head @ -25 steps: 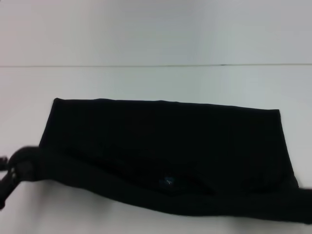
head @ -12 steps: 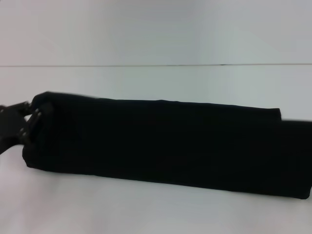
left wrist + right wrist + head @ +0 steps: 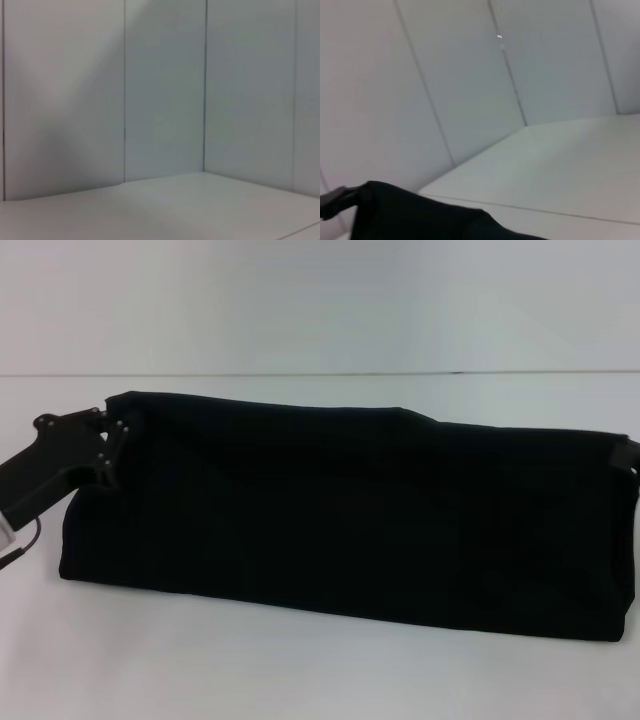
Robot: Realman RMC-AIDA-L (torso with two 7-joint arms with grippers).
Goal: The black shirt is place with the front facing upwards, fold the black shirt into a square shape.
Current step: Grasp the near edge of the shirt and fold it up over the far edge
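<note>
The robot's right gripper needs to release the black shirt's raised corner along the shirt's far edge, just inside its outer end [image 3: 534, 457].
The black shirt [image 3: 340, 510] stretches as a long dark band across the white table in the head view. Its upper edge is raised and pulled taut between both ends. My left gripper [image 3: 108, 448] is at the shirt's upper left corner, shut on the fabric. At the far right edge of the view only a small black piece of my right gripper [image 3: 628, 454] shows, at the shirt's raised upper right corner. The right wrist view shows the shirt's lifted edge [image 3: 420, 215] running away from the camera. No white lettering is visible on the shirt.
The white table [image 3: 300, 680] runs in front of and behind the shirt, with a seam line [image 3: 300, 374] across the back. White wall panels [image 3: 165, 100] stand behind the table and meet in a corner.
The shirt's near edge has been lifted and carried up and toward the back, so the band looks taller. My left gripper has moved toward the back and right with its corner.
</note>
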